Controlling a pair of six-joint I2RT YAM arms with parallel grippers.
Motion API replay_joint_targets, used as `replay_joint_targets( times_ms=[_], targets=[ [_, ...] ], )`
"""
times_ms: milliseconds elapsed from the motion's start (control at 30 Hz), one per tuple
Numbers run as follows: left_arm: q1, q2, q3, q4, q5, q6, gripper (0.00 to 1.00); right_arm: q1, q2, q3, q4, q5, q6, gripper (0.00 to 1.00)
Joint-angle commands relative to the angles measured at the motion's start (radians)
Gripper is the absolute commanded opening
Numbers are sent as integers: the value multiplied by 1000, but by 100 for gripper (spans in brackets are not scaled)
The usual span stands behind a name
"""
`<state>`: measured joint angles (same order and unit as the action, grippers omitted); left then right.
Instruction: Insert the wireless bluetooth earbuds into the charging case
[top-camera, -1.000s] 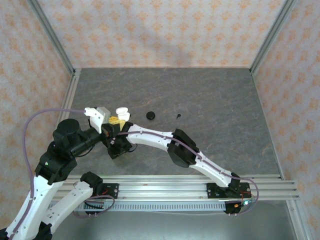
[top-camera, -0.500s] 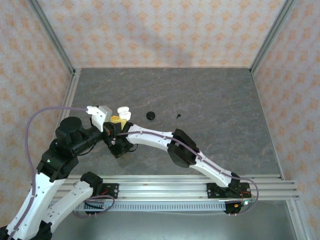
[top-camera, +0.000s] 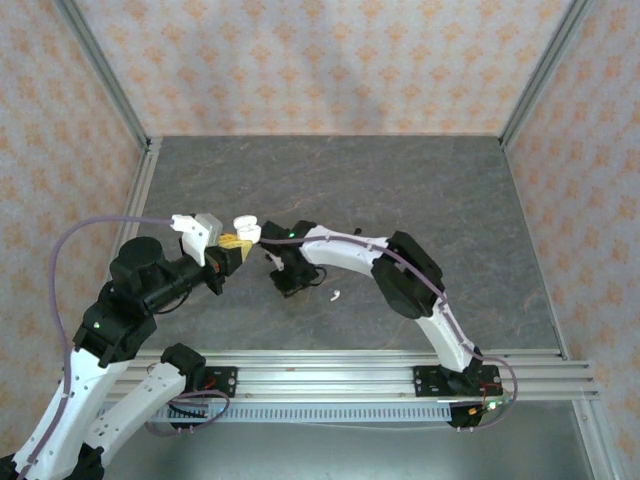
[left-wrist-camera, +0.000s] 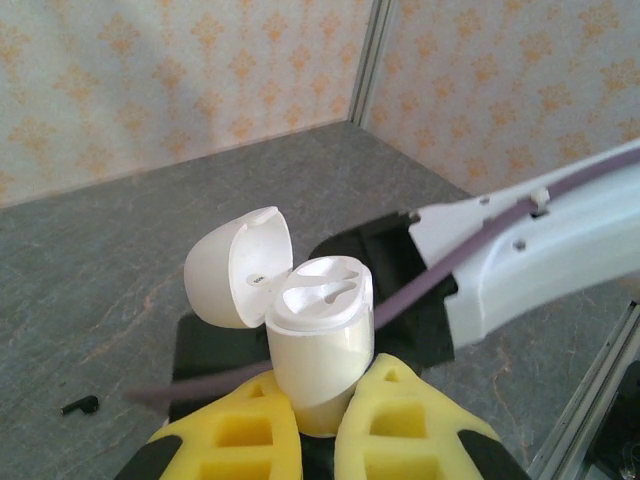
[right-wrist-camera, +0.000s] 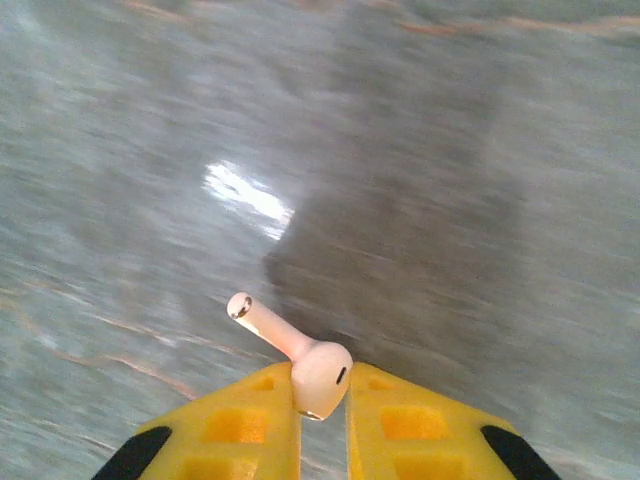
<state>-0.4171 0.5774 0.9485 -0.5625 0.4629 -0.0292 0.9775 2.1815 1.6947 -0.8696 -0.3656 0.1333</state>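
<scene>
The earbud's stem slants away past the fingertips of my right gripper, so I should put the earbud down and take its head (right-wrist-camera: 322, 378) with the stem turned for the slot.
My left gripper (left-wrist-camera: 322, 395) (top-camera: 233, 243) is shut on the lower body of a white charging case (left-wrist-camera: 320, 330) (top-camera: 243, 226), held upright above the table. The lid is hinged open to the left and both slots look empty. My right gripper (right-wrist-camera: 320, 395) is shut on a white earbud (right-wrist-camera: 318, 372), its short stem pointing up and left over blurred grey table. In the top view the right wrist (top-camera: 288, 266) sits just right of the case. A second white earbud (top-camera: 336, 295) lies on the table near the right forearm. One black earbud (left-wrist-camera: 80, 405) lies right of the case.
The right arm's white link and purple cable (left-wrist-camera: 540, 250) cross close behind the held case. Patterned walls and metal posts (top-camera: 135, 120) box in the grey table (top-camera: 450, 190). A rail (top-camera: 380, 375) runs along the near edge.
The right arm has swung its wrist from below the left gripper up and to the right of the case. A white earbud now shows on the table beside it. The left arm has barely moved.
</scene>
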Motion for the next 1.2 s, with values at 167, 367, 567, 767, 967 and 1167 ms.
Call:
replay_joint_targets(
  times_ms=[167, 367, 567, 767, 967, 1167],
  targets=[
    [-2, 17, -31, 63, 8, -17, 0, -55, -28, -39, -161, 9, -258, 22],
    [-3, 26, -72, 83, 12, -26, 0, -101, -42, -23, -169, 85, -220, 37],
    [-3, 23, -75, 75, 2, -14, 0, -116, -157, -64, -86, 28, -127, 44],
    [-3, 16, -83, 74, 2, -12, 0, -115, -232, -140, 11, -13, 90, 45],
    [-1, 3, -92, 63, -1, -12, 0, -114, -313, -318, 243, -10, 456, 38],
    [-2, 4, -97, 62, 0, -11, 0, -52, -282, -279, 220, 101, 602, 36]
  ],
)
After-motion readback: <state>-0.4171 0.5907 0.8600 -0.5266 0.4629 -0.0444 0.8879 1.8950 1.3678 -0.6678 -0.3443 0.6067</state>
